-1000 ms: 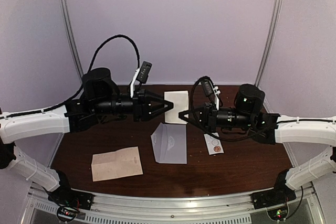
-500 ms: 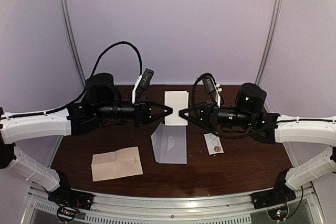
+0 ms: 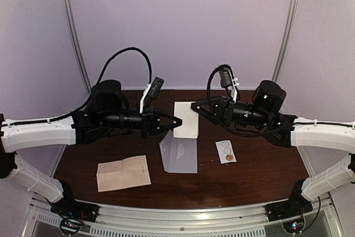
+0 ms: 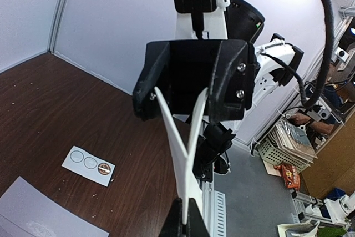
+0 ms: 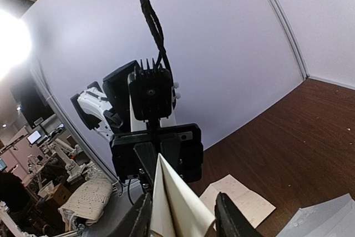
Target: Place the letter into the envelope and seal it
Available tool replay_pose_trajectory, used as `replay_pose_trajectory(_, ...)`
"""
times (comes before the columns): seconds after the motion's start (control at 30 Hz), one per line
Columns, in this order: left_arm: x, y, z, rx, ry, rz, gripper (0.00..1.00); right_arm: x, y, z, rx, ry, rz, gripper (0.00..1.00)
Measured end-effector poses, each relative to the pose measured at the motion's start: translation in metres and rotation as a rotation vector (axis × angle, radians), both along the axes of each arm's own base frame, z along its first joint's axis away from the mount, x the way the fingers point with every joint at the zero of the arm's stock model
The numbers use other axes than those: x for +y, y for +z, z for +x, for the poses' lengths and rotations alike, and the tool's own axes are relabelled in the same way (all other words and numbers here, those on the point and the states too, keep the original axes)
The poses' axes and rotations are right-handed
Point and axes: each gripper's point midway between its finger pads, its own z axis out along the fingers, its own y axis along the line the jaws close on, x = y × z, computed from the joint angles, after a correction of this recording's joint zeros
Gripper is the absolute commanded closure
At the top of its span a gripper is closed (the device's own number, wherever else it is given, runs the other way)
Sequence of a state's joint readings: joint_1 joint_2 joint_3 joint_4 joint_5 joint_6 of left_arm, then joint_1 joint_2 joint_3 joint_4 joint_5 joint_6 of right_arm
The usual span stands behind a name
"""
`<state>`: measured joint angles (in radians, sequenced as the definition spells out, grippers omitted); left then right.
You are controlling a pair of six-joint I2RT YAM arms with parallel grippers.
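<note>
I have the letter in my left gripper halfway along its long side, so next my right gripper steadies it while my left gripper takes the top short end (image 3: 184,103).
The letter (image 3: 186,119) is a white folded sheet held in the air over the middle of the table. My left gripper (image 3: 178,121) is shut on its left edge. In the left wrist view the letter (image 4: 186,159) stands edge-on as a narrow V rising from my pinched left gripper (image 4: 186,219). My right gripper (image 3: 194,105) is open at the letter's far right corner. In the right wrist view the letter (image 5: 177,206) lies loose between the spread fingers (image 5: 229,215). The envelope (image 3: 179,151), pale grey with its flap up, lies on the table below.
A creased tan sheet (image 3: 123,172) lies at the front left of the brown table (image 3: 260,176). A small white sticker strip (image 3: 226,151) with circles lies right of the envelope. Grey walls close in the back and sides.
The left gripper closed on the letter and the right gripper opened off it. The right arm lifted slightly toward the back; the letter now hangs from the left gripper.
</note>
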<state>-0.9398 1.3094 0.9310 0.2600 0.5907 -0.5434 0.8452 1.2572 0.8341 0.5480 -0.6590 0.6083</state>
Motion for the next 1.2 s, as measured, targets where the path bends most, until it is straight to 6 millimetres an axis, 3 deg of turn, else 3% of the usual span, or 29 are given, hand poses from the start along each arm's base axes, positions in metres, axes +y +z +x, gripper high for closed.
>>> replay_pose_trajectory(0.17,0.0,-0.001,-0.002,-0.004,-0.01,0.003,1.0,0.003,0.006,-0.001,-0.005,0.02,0.015,0.97)
replay_pose_trajectory(0.2,0.0,-0.001,-0.002,-0.006,-0.011,0.005,1.0,0.004,0.005,-0.001,-0.005,0.023,0.015,1.0)
replay_pose_trajectory(0.33,0.0,-0.004,-0.002,-0.011,-0.014,0.015,0.53,0.005,0.004,-0.002,0.0,0.038,0.012,1.0)
replay_pose_trajectory(0.4,0.001,-0.006,-0.001,-0.01,-0.006,0.024,0.41,0.006,0.003,-0.003,0.001,0.043,0.011,1.0)
replay_pose_trajectory(0.43,0.001,-0.007,0.001,-0.002,0.005,0.028,0.4,0.006,0.003,-0.004,0.0,0.046,0.011,1.0)
replay_pose_trajectory(0.63,0.002,-0.003,0.012,-0.001,0.074,0.032,0.48,0.008,-0.003,-0.008,-0.002,0.075,-0.009,1.0)
replay_pose_trajectory(0.83,0.001,0.021,0.022,-0.022,0.123,-0.003,0.77,0.012,-0.026,-0.01,0.026,0.103,-0.084,1.0)
replay_pose_trajectory(0.87,0.001,0.023,0.022,-0.024,0.126,-0.004,0.78,0.012,-0.029,-0.01,0.032,0.104,-0.097,1.0)
replay_pose_trajectory(0.93,0.001,0.022,0.022,-0.02,0.126,0.0,0.75,0.013,-0.032,-0.009,0.033,0.105,-0.113,1.0)
replay_pose_trajectory(1.03,0.001,0.017,0.022,-0.008,0.122,0.02,0.61,0.013,-0.034,-0.009,0.033,0.104,-0.125,1.0)
replay_pose_trajectory(1.2,-0.001,0.007,0.022,0.014,0.114,0.049,0.6,0.013,-0.036,-0.009,0.034,0.104,-0.134,1.0)
